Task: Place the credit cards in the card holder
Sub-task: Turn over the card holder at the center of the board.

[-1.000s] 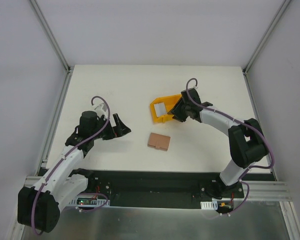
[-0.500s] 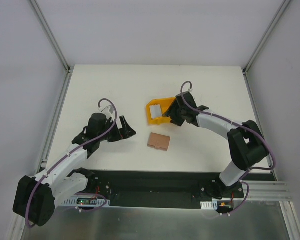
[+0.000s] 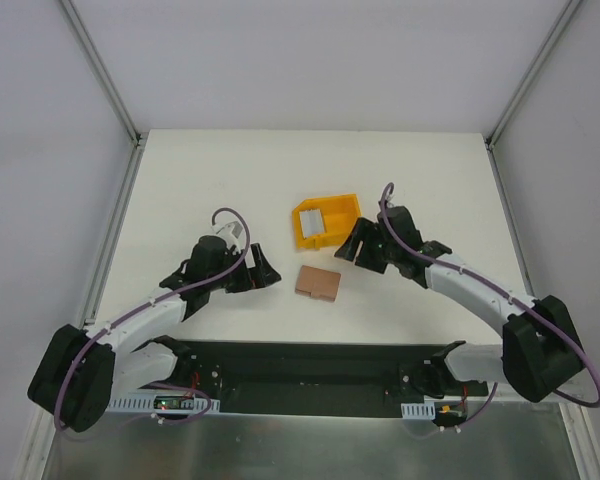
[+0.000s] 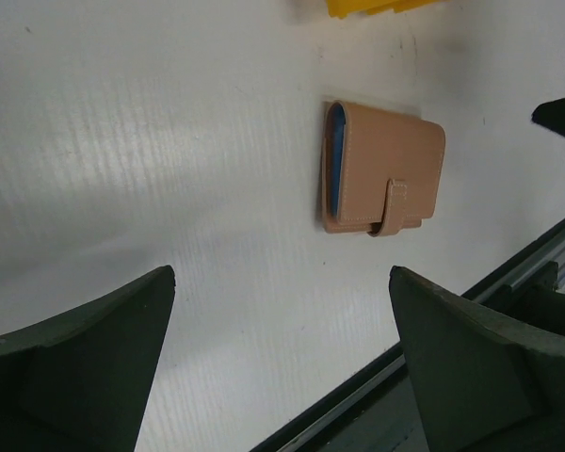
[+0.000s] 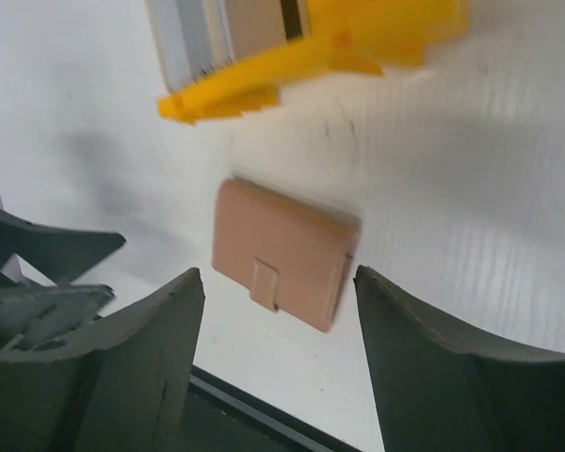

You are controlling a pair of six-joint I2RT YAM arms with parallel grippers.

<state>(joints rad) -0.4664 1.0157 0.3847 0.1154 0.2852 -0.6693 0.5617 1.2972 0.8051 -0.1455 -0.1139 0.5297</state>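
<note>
My right gripper is to go next to the brown card holder's short end (image 3: 337, 287) (image 5: 339, 288) facing it, beside the tab clasp, and close there.
The brown card holder (image 3: 317, 283) lies closed on the white table, its tab clasp fastened. It also shows in the left wrist view (image 4: 381, 168), with a blue edge visible at its open side, and in the right wrist view (image 5: 282, 252). The credit cards (image 3: 313, 217) stand in the yellow bin (image 3: 342, 207), pale grey-white (image 5: 190, 30). My left gripper (image 3: 264, 272) is open and empty, just left of the holder (image 4: 281, 282). My right gripper (image 3: 351, 250) is open and empty, just right of the holder and in front of the bin (image 5: 278, 275).
The yellow bin (image 5: 358, 42) sits just behind the holder; its edge shows in the left wrist view (image 4: 377, 6). The table's near edge, with a black rail (image 3: 310, 358), runs close in front of both grippers. The left gripper's fingers (image 5: 47, 254) show in the right wrist view.
My left gripper has moved right, closer to the card holder. My right gripper has drawn back from the yellow bin to beside the holder. The bin has turned slightly.
</note>
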